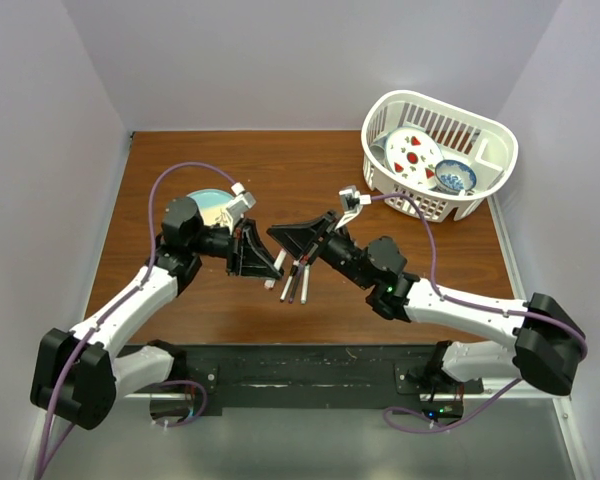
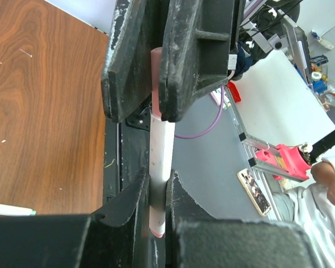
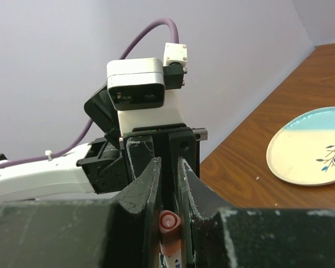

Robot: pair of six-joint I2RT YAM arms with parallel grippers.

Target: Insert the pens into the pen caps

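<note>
Next, the left gripper releases the pink pen on the wood (image 1: 264, 276) beside the lying pens, toward the plate.
One pen (image 2: 161, 151), a white barrel with a pink rear end, is gripped by my left gripper (image 2: 156, 187), which is shut on its lower part. The far end of this pen runs into a pink-red pen cap (image 2: 156, 78), and my right gripper (image 2: 155, 114) is shut on that cap. In the right wrist view the cap (image 3: 170, 223) sits between the jaws of the right gripper (image 3: 168, 167), with the white barrel just below it. The two grippers (image 1: 270, 262) (image 1: 294, 240) meet tip to tip above mid-table. Four more pens (image 1: 298, 282) lie on the table under them.
A teal and cream plate (image 1: 208, 203) lies behind the left gripper and also shows in the right wrist view (image 3: 310, 148). At the back right stands a white basket (image 1: 485, 135) holding dishes. A green-tipped pen (image 2: 11, 210) lies on the wood.
</note>
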